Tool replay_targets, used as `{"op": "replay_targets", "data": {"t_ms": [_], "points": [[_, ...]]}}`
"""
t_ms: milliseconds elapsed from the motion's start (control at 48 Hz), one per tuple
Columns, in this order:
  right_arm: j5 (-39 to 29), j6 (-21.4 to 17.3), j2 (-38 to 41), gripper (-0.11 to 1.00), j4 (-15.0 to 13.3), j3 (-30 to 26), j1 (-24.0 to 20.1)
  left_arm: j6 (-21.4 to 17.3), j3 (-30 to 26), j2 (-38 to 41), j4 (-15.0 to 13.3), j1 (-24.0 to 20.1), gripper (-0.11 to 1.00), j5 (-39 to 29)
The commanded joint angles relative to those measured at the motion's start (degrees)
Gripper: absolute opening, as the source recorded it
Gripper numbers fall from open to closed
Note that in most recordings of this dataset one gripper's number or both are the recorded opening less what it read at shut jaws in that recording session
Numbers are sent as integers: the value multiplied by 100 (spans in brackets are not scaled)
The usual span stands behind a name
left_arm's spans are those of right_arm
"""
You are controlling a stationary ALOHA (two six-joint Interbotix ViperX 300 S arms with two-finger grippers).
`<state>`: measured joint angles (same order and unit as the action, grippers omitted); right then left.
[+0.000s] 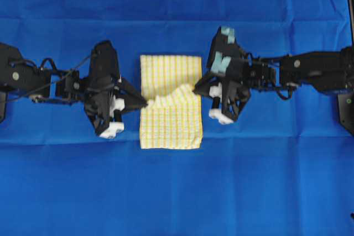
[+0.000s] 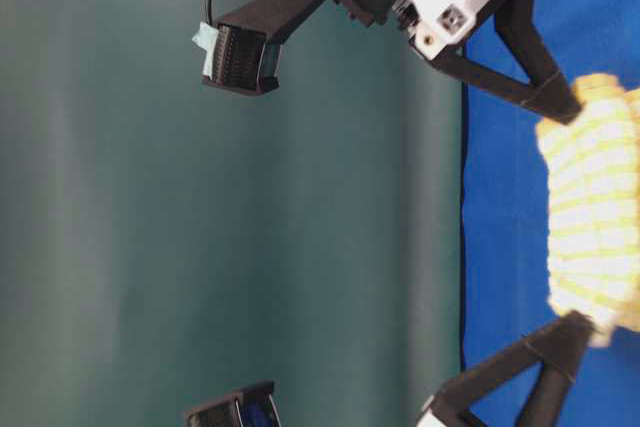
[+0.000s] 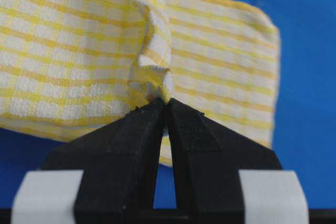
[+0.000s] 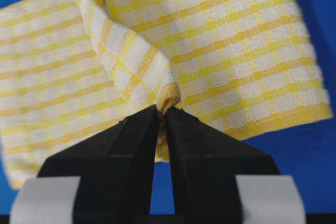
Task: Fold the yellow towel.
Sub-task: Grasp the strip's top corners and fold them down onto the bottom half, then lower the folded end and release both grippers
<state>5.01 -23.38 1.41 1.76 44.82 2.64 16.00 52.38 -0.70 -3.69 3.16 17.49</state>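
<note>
Next, I release the lifted fold with my left gripper on the yellow towel's flat lower part (image 1: 145, 137) (image 3: 244, 129), just above its bottom corner.
The yellow towel (image 1: 170, 103), white with a yellow check, lies folded as a tall rectangle in the middle of the blue table cloth. A ridge of fabric is lifted across its middle. My left gripper (image 1: 145, 103) is shut on the towel's left edge, and a bunched fold (image 3: 155, 77) rises from its tips (image 3: 165, 102). My right gripper (image 1: 194, 88) is shut on the right edge, with a pinched hem (image 4: 168, 97) between its tips (image 4: 163, 109). In the table-level view the towel (image 2: 595, 217) hangs raised between both sets of fingers.
The blue table cloth (image 1: 177, 192) covers the whole table, with creases running across it. A dark stand (image 1: 345, 111) sits at the right edge. Both arms reach in from the sides at mid-height.
</note>
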Motion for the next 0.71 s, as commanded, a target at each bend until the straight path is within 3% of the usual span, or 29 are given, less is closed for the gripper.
{"op": "replay_targets", "data": {"t_ms": [0, 271, 687], "points": [[26, 9, -167, 8, 62, -35, -167, 18, -35, -123, -9, 149, 2, 26], [79, 9, -176, 8, 255, 0, -483, 26, -18, -114, -9, 501, 2, 26], [70, 9, -176, 8, 255, 26, -580, 9, -35, -62, -9, 519, 2, -158]]}}
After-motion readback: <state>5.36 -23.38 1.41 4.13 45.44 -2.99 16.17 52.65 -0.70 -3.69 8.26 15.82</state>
